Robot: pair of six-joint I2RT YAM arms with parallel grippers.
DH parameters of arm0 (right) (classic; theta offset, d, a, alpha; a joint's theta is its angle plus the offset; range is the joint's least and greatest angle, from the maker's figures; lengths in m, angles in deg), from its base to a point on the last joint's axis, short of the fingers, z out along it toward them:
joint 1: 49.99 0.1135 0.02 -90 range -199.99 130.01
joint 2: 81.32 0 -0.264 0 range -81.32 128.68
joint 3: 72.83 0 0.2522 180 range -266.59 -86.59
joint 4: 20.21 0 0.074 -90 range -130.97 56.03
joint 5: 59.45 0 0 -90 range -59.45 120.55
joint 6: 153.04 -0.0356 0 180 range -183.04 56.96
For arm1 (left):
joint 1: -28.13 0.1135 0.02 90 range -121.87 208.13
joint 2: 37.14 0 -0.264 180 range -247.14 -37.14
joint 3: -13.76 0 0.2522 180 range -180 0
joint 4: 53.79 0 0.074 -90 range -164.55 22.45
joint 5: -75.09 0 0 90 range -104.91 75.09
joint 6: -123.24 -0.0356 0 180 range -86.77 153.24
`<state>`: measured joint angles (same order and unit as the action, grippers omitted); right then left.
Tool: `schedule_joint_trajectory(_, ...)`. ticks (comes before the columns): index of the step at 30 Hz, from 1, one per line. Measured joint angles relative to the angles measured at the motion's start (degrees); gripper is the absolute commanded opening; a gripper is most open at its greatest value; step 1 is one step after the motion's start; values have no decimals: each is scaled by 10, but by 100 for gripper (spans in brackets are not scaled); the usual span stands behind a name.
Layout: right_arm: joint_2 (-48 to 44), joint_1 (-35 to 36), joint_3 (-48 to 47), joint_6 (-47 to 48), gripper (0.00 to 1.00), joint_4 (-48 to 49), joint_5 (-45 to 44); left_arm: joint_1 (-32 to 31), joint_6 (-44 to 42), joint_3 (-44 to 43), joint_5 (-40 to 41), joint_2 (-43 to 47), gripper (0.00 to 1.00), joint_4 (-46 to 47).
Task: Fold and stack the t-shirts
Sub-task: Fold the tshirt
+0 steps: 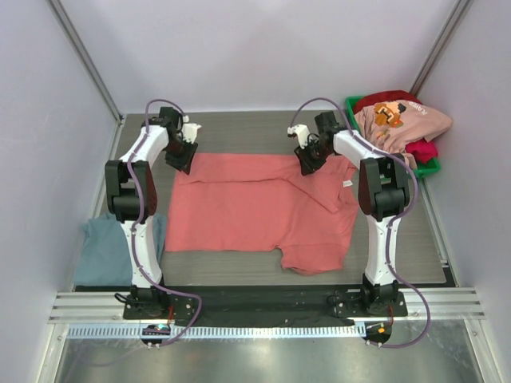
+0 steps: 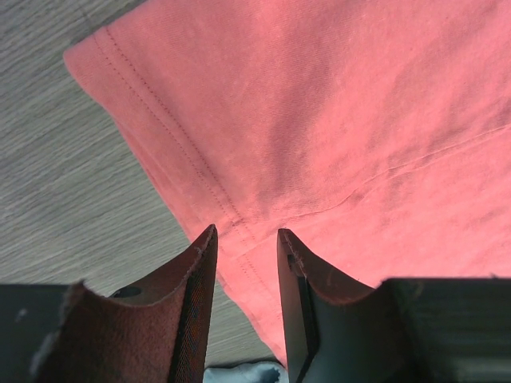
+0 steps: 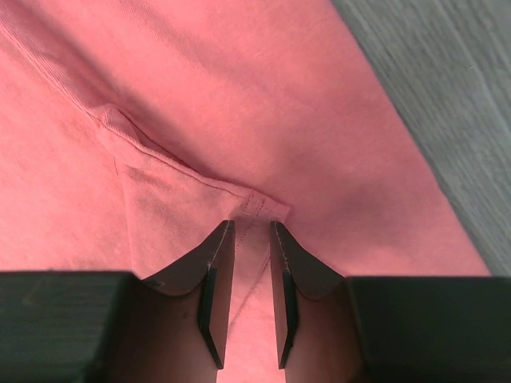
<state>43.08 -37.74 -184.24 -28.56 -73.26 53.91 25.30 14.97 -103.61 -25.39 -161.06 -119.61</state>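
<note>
The sleeve lies at a slant over the salmon-red t-shirt, so my right gripper needs to pinch the sleeve's stitched corner point(image 3: 263, 205) and lay it flat before the next fold.
A salmon-red t-shirt point(image 1: 255, 211) lies spread on the table, partly folded, with one sleeve hanging towards the near edge. My left gripper point(image 1: 182, 159) is open over the shirt's far left corner; in the left wrist view the hemmed edge point(image 2: 200, 175) runs between the open fingers point(image 2: 246, 233). My right gripper point(image 1: 308, 164) is open at the shirt's far right part, its fingers point(image 3: 251, 227) straddling a stitched fold point(image 3: 263, 206). A grey-blue t-shirt point(image 1: 104, 249) lies folded at the left near edge. A light pink t-shirt with orange print point(image 1: 399, 120) lies on a crimson one point(image 1: 423, 150) in the bin.
A green plastic bin point(image 1: 431, 168) stands at the far right against the wall. Grey table surface point(image 1: 239, 132) shows beyond the shirt and to its right point(image 3: 447, 96). White walls close in on both sides.
</note>
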Motion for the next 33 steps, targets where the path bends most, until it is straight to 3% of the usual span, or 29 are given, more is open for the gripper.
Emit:
schedule_joint_trajectory(4,6,0,-6,4,22,-13,3,0,0,4,6,0,37,0)
schedule_joint_trajectory(7,6,0,-10,8,7,-16,5,0,-1,6,11,0,37,0)
schedule_joint_trajectory(12,6,0,-12,10,1,-18,15,0,-1,7,15,0,37,0)
schedule_joint_trajectory(17,3,3,-4,10,4,-19,19,0,-1,14,15,1,37,1)
schedule_joint_trajectory(18,0,5,1,10,17,-17,19,0,-1,15,15,1,37,1)
schedule_joint_trajectory(21,-9,10,16,11,28,-17,14,0,-1,15,14,3,37,1)
schedule_joint_trajectory(33,-10,13,10,15,27,7,-6,0,-2,51,19,43,37,4)
